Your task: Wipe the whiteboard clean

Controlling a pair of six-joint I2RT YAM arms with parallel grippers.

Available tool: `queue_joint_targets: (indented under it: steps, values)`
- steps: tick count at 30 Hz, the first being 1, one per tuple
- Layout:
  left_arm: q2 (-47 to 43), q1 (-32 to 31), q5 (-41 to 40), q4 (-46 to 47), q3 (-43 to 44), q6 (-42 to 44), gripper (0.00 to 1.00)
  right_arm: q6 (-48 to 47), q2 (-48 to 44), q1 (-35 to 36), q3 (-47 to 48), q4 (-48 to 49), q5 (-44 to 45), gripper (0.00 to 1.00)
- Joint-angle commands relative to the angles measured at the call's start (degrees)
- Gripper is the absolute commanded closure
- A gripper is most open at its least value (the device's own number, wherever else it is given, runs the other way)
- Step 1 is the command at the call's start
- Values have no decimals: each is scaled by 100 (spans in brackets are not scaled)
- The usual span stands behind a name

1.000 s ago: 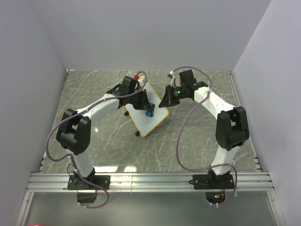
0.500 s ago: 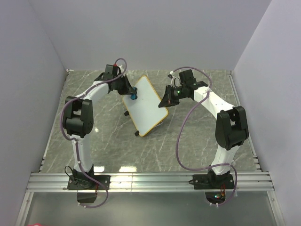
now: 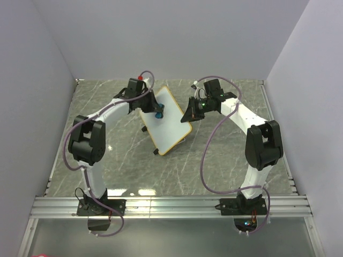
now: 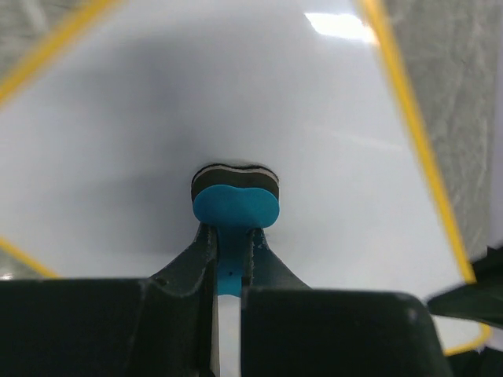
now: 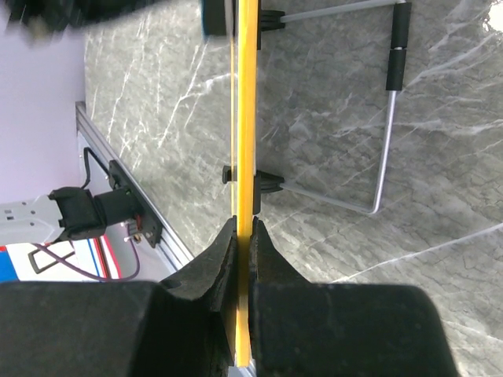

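Next, I set the small blue eraser down with my left gripper on the bare marble (image 3: 132, 137) next to the whiteboard's black feet, and let go of it there.
The whiteboard (image 3: 170, 122), white with a yellow frame, stands tilted on the marble table in the middle of the top view. Its face fills the left wrist view (image 4: 259, 102) and shows no marks. My left gripper (image 3: 156, 111) (image 4: 229, 239) is shut on a small blue eraser (image 4: 236, 206) (image 3: 158, 114), whose dark felt pad presses against the board's upper left area. My right gripper (image 3: 191, 116) (image 5: 245, 236) is shut on the board's right edge, seen edge-on as a yellow strip (image 5: 247, 110) between the fingers.
Behind the board a wire stand (image 5: 383, 149) with black feet rests on the marble. An aluminium rail (image 3: 171, 206) runs along the near edge by the arm bases. Grey walls close in the left, back and right sides.
The left gripper with the eraser swept from mid-board up to the board's top left corner, then came back a little to the right and down. The right arm and the board stayed put.
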Motion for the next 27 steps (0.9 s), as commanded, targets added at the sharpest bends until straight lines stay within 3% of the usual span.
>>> queue_joint_targets:
  steps: [1, 7, 13, 20, 27]
  values:
    - [-96, -841, 698, 394, -302, -196, 100, -381, 234, 260, 144, -211, -57, 100]
    - [-34, -947, 567, 113, -82, -82, 100, -399, 226, 260, 188, -255, -57, 100]
    - [-193, -272, 558, 404, -477, -232, 100, -407, 112, 260, 82, -229, -21, 100]
    - [-552, 756, 163, -167, -390, 76, 100, -443, -47, 260, -102, -220, 40, 100]
    - [-1370, 1092, -434, -580, -381, -135, 100, -267, -257, 260, -427, -18, -21, 100]
